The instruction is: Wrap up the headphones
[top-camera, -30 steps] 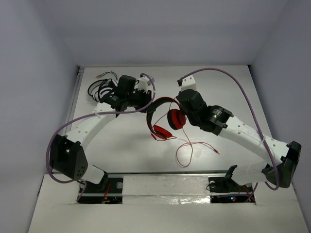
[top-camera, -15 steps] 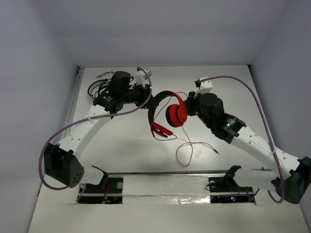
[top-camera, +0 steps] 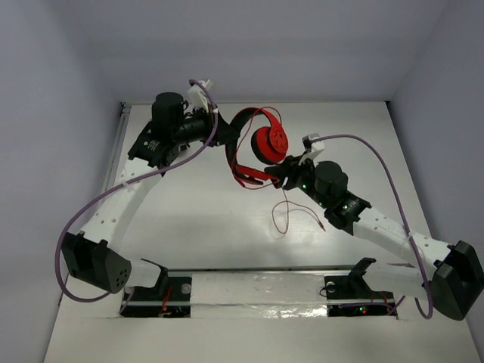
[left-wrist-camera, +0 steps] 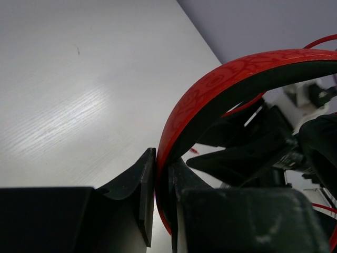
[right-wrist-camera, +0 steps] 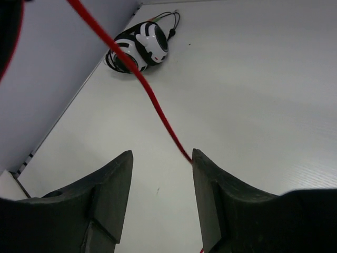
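My right gripper needs to back off, as the red cable slants behind one of its fingers, and then close on the cable [top-camera: 270, 184] beside the lower earcup.
The red headphones [top-camera: 261, 136] hang above the table's far middle, headband up. My left gripper [top-camera: 224, 138] is shut on the headband [left-wrist-camera: 210, 84], which is pinched between the two fingers [left-wrist-camera: 162, 158]. One round earcup [top-camera: 271, 141] faces the camera and the other [top-camera: 253, 176] dangles lower. The thin red cable [top-camera: 291, 215] trails down and loops on the table. My right gripper [top-camera: 284, 175] sits just right of the lower earcup, open [right-wrist-camera: 161, 155]. The cable [right-wrist-camera: 152, 100] runs down past the inner edge of its right finger [right-wrist-camera: 210, 179], with nothing clamped.
Black-and-white headphones [right-wrist-camera: 142, 47] lie by the far left wall, behind my left arm [top-camera: 159, 136]. A metal strip [top-camera: 113, 162] edges the table's left side. The arm bases [top-camera: 159, 291] stand at the near edge.
My left gripper lifted the headphones up and toward the far side. My right gripper opened from shut and dropped below the earcup. The cable's loop on the table shifted toward the far side.
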Motion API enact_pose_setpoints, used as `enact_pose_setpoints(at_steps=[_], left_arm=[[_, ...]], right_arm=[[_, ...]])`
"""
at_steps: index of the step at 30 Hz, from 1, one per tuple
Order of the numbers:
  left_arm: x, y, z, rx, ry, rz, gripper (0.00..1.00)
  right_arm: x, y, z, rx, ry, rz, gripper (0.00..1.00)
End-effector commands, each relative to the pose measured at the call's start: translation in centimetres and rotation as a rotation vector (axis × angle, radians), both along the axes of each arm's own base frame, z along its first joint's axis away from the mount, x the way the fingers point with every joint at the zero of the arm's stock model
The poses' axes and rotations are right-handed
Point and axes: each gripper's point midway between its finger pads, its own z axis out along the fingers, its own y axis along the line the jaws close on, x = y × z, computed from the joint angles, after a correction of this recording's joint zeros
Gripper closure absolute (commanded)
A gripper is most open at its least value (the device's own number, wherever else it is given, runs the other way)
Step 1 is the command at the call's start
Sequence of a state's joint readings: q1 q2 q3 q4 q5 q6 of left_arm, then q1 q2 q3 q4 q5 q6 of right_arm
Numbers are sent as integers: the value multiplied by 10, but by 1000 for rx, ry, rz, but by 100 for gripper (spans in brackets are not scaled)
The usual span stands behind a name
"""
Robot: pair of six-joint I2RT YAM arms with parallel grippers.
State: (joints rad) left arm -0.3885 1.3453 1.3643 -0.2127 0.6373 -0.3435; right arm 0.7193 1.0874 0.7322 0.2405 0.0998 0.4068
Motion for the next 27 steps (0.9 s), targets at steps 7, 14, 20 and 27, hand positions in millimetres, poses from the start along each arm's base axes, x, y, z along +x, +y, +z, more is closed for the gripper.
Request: enact_pose_setpoints(at_steps=[7,14,20,27], left_arm=[[-6,12,110,-167,-157,32,100],[-10,16,112,-147,-148,45,100],[-10,22,122,-140,-163,63,100],[-11,24,127,-131,-166,74,100]], right_arm=[[16,25,-20,87,-30,101,34],[39,18,-23,87,-45,64,33],[41,-9,-22,61,-61,-45,52],[40,29,-24,-14,-43,174,30]])
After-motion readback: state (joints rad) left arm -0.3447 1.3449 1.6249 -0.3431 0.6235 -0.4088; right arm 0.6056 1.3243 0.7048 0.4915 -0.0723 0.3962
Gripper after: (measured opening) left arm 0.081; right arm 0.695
